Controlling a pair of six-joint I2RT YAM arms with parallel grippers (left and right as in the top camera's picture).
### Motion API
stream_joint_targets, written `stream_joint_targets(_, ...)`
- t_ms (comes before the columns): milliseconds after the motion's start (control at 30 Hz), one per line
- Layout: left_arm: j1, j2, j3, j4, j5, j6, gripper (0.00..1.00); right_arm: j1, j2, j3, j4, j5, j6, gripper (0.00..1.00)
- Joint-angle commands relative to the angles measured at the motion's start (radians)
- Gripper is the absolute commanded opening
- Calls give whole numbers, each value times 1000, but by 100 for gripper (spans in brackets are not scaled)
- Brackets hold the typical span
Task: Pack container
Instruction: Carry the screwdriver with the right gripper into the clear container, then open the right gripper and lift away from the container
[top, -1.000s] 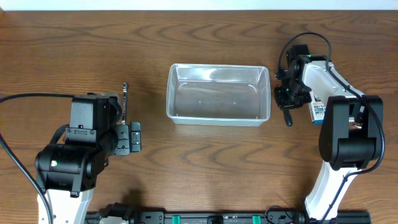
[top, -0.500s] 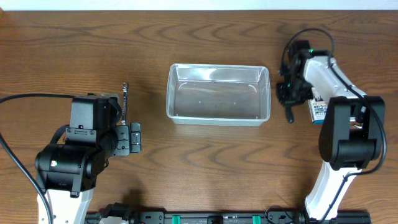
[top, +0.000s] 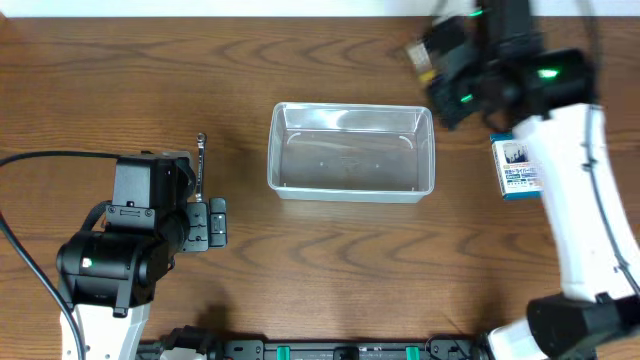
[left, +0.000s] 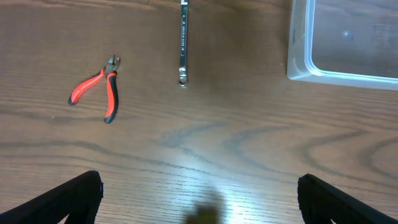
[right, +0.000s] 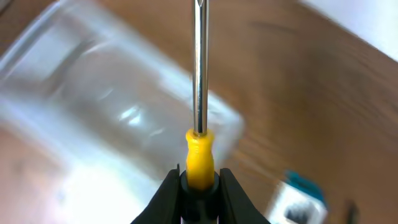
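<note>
The screwdriver will go down around the middle of the clear bin's bottom (top: 360, 168) (right: 119, 115), where I need to set it down with my right gripper.
The container (top: 350, 190), a clear rectangular bin with nothing in it, stands mid-table. It also shows in the left wrist view (left: 298, 68) and, blurred, in the right wrist view (right: 93, 99). My right gripper (top: 447, 80) is raised above the bin's far right corner. It is shut (right: 199, 186) on a screwdriver (right: 199, 74) with a yellow handle and a steel shaft pointing away. My left gripper (top: 205, 222) is open and empty (left: 199, 199), left of the bin.
A steel wrench (top: 201, 160) lies left of the bin, also in the left wrist view (left: 183, 43). Red-handled pliers (left: 99, 90) lie left of it. A small blue-and-white box (top: 517, 168) lies right of the bin.
My right arm has risen from the table beside the blue-and-white box, carrying the screwdriver up and towards the bin's far right corner. The left arm has not moved.
</note>
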Motion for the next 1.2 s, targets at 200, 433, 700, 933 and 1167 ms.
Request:
stream_joint_targets(200, -3, 4, 22, 0, -12, -8, 98, 142, 272, -31, 29, -102, -478, 1)
stream_joint_targets(433, -3, 4, 22, 0, -12, -8, 98, 147, 474, -31, 53, -102, -449, 1)
stream_joint_targets(700, -3, 4, 22, 0, -12, -8, 98, 147, 586, -31, 47, -102, -402, 1)
stream_joint_targets(933, -3, 4, 22, 0, -12, -8, 98, 147, 589, -31, 43, -102, -389, 36)
stream_joint_targets(1167, -3, 4, 22, 0, -12, -8, 98, 147, 582, -23, 16, -99, -356, 99)
